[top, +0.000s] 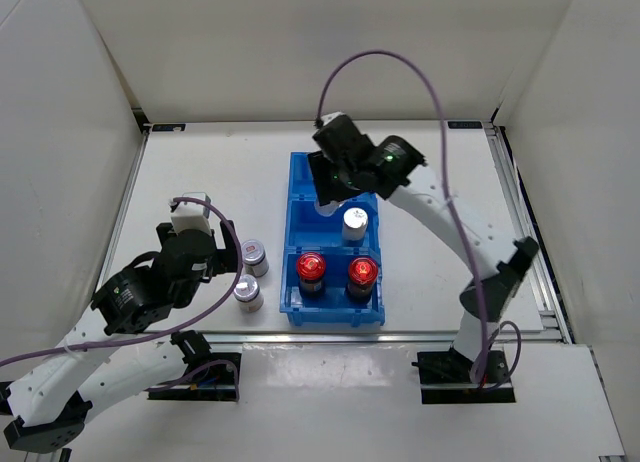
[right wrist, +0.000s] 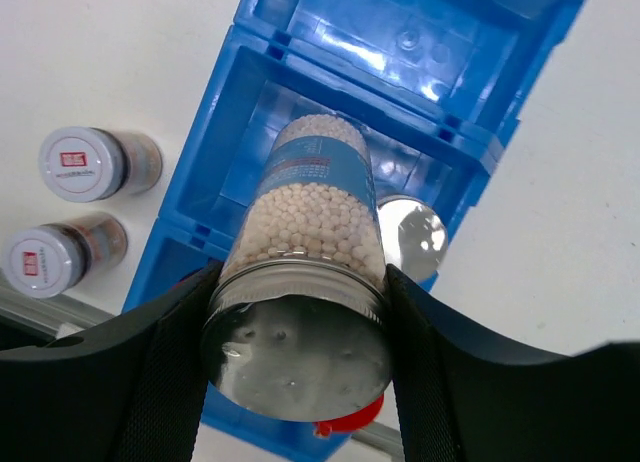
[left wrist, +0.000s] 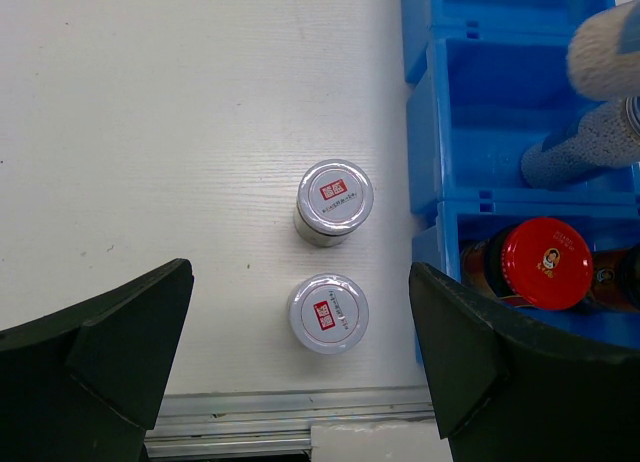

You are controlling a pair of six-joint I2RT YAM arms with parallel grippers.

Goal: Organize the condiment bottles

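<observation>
My right gripper needs to set the tall pale bottle down in the blue bin's middle compartment (top: 309, 229) (right wrist: 252, 162), next to the other silver-capped bottle.
A blue bin (top: 296, 232) stands mid-table. Its near compartment holds two dark red-capped bottles (top: 311, 269) (top: 362, 272). Its middle compartment holds one pale silver-capped bottle (top: 355, 222). My right gripper (top: 332, 182) is shut on the second pale bottle (right wrist: 310, 217), full of white beads, gripping near its silver cap (right wrist: 295, 357) and holding it tilted over the left of the middle compartment. Two short silver-lidded jars (left wrist: 335, 196) (left wrist: 328, 313) stand on the table left of the bin. My left gripper (left wrist: 300, 372) is open above and just short of the nearer jar.
The bin's far compartment (right wrist: 420, 42) shows nothing in it. The table's metal front rail (left wrist: 240, 427) runs just in front of the nearer jar. White walls enclose the table at the back and both sides.
</observation>
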